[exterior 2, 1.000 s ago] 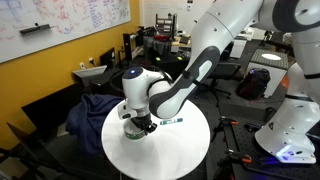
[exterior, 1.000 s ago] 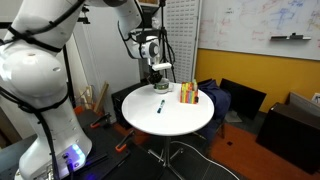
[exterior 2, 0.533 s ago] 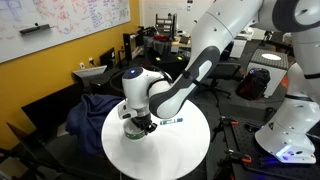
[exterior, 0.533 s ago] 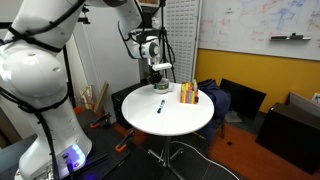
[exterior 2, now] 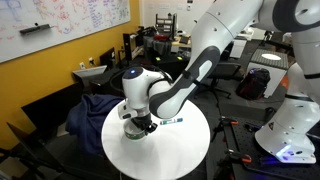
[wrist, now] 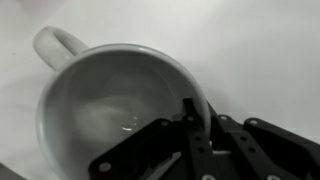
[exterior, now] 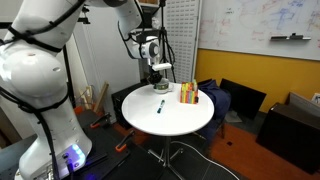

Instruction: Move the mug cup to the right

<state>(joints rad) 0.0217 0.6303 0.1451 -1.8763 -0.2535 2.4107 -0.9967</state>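
The gripper still holds the mug cup and needs to carry it back toward my base before releasing it on the table, near the white table's edge point(exterior: 140, 98), on the table's side that is away from the striped block.
The mug cup point(wrist: 105, 105) fills the wrist view, pale with a lighter rim, standing upright on the white table with its handle at the upper left. My gripper point(wrist: 200, 118) straddles its right rim, one finger inside the cup and one outside, and is shut on the wall. In an exterior view the gripper point(exterior: 160, 79) points straight down over the mug cup point(exterior: 160, 87) at the far side of the round white table point(exterior: 170, 118). In the other exterior view the cup shows below the gripper point(exterior 2: 138, 126).
A red-yellow-orange striped block point(exterior: 188, 93) stands beside the cup. A thin dark pen point(exterior: 160, 106) lies nearer the table's middle and also shows in an exterior view point(exterior 2: 172, 121). Dark chairs, a blue cloth and boxes surround the table.
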